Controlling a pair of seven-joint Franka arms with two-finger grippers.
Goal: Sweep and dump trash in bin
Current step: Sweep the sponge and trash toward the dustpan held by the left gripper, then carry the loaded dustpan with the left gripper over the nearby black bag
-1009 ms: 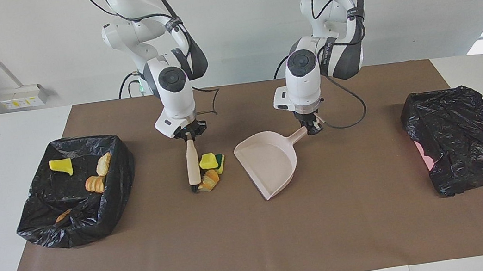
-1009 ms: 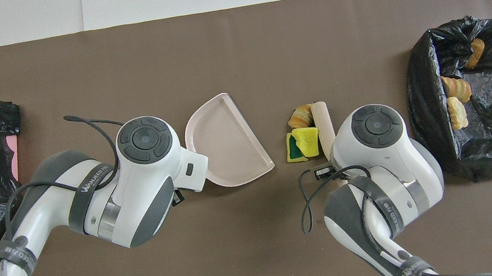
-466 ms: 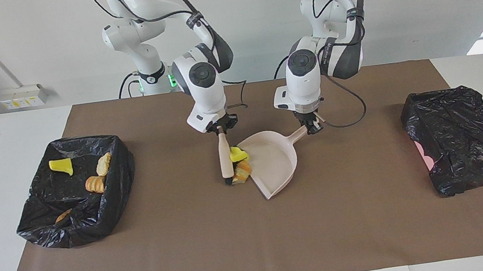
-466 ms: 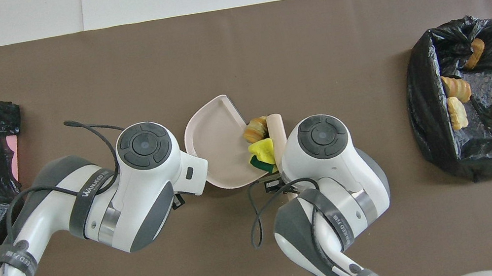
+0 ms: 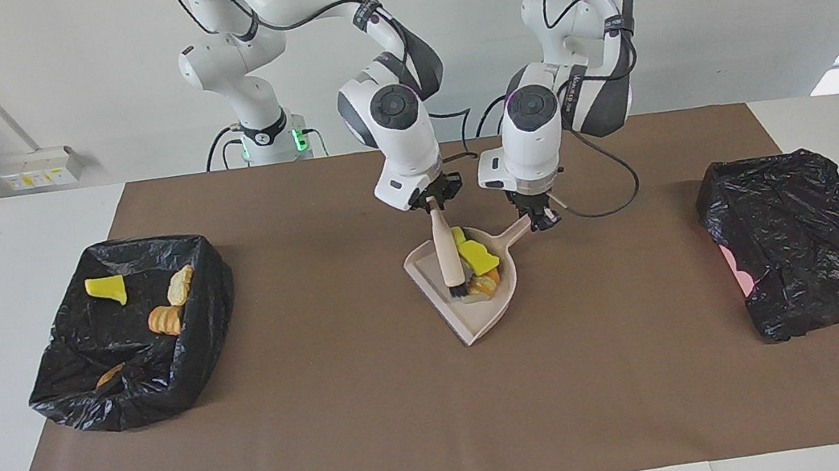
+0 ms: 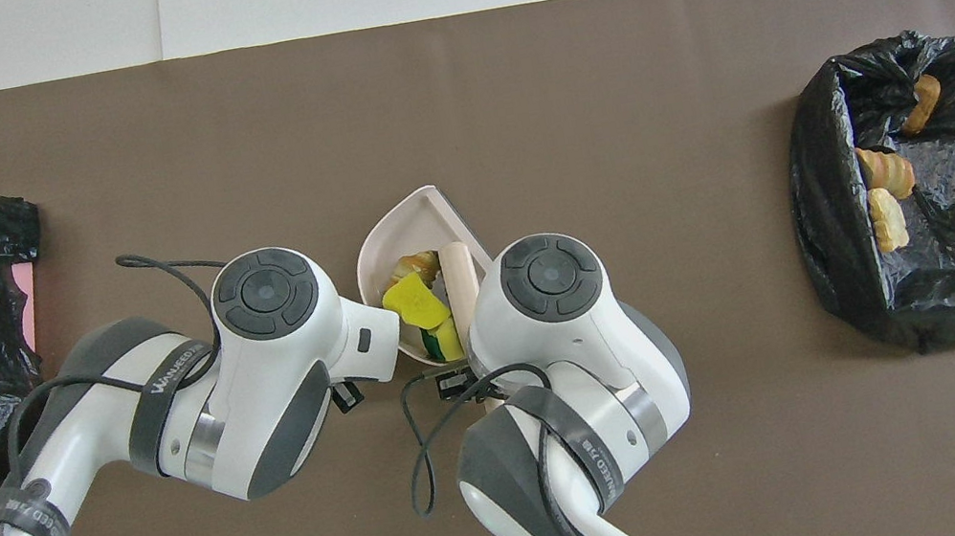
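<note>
I need to set the beige brush down with my right gripper on the brown mat just on my side of the dustpan [image 6: 458, 452].
The beige dustpan [image 5: 479, 318] lies flat mid-table, and my left gripper [image 5: 543, 221] is shut on its handle. My right gripper [image 5: 431, 203] is shut on the top of the beige brush [image 5: 445, 255], whose black bristles stand inside the pan. Trash sits in the pan beside the brush: a yellow-and-green sponge piece [image 5: 478, 257] and a tan bread lump [image 5: 485, 284]. From overhead the sponge [image 6: 412, 302], the bread lump [image 6: 415, 266], the brush handle [image 6: 461, 273] and the pan's rim [image 6: 402, 225] show between the two wrists, which hide both grippers. The black-lined bin [image 5: 210, 291] stands at the right arm's end.
The bin [image 6: 815, 182] holds a yellow sponge piece [image 5: 106, 288] and bread lumps [image 5: 165, 319]. A closed black bag [image 5: 801, 242] with a pink edge lies at the left arm's end of the table. A brown mat [image 5: 444, 419] covers the table.
My right arm has swept the brush toward the left arm's end, pushing the sponge and bread pieces off the mat into the dustpan. The left gripper has held the pan almost still.
</note>
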